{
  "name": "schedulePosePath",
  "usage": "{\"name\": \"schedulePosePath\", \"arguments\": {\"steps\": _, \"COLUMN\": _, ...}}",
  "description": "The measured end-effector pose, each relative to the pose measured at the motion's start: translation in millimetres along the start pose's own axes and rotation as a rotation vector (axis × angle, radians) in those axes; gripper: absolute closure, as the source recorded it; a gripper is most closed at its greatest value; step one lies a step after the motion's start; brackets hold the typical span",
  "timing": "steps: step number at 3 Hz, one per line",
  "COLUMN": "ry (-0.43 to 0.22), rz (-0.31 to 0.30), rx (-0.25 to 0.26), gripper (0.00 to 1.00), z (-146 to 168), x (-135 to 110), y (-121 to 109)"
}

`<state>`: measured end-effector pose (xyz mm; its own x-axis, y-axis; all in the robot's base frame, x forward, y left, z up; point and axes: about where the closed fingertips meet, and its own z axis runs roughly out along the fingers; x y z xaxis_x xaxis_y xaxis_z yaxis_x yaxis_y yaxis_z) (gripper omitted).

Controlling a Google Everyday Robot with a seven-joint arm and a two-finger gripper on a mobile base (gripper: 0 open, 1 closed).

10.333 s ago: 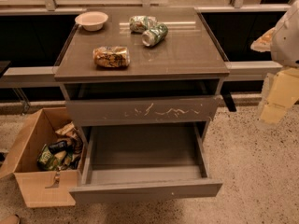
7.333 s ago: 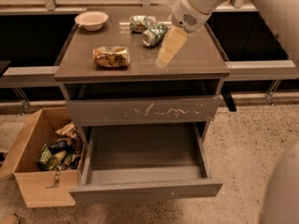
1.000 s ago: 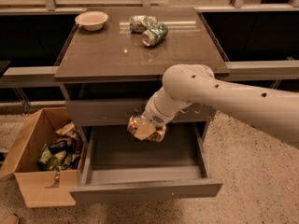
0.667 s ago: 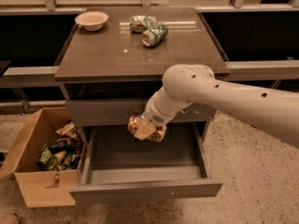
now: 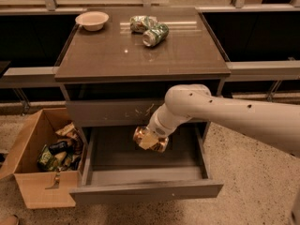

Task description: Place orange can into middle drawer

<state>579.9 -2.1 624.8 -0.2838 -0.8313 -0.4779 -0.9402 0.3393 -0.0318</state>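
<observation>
The orange can will be lowered and set down on the bare bottom at the centre of the middle drawer [image 5: 150, 162] by my gripper.
My gripper [image 5: 149, 140] is shut on the orange can [image 5: 151, 138] and holds it on its side over the open middle drawer [image 5: 145, 189], above the drawer's inside. The white arm reaches in from the right, in front of the scratched drawer front [image 5: 115, 112]. The middle drawer is pulled out wide, with a plain grey front panel. Part of the can is hidden by a pale finger.
Two green-and-silver cans [image 5: 149, 28] and a white bowl [image 5: 92, 20] lie at the back of the cabinet top [image 5: 140, 55]. An open cardboard box [image 5: 40, 163] with packets stands on the floor to the left of the drawer.
The can, which lay on the cabinet top at first, is now in my gripper over the open drawer. Over the last second the arm and can have moved down toward the open drawer.
</observation>
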Motion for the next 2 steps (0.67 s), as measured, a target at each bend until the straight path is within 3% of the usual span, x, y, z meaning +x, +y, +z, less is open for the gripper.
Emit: {"name": "schedulePosePath", "arguments": {"steps": 2, "ry": -0.047, "rz": 0.157, "rx": -0.023, "gripper": 1.0, "z": 114, "x": 60, "y": -25}}
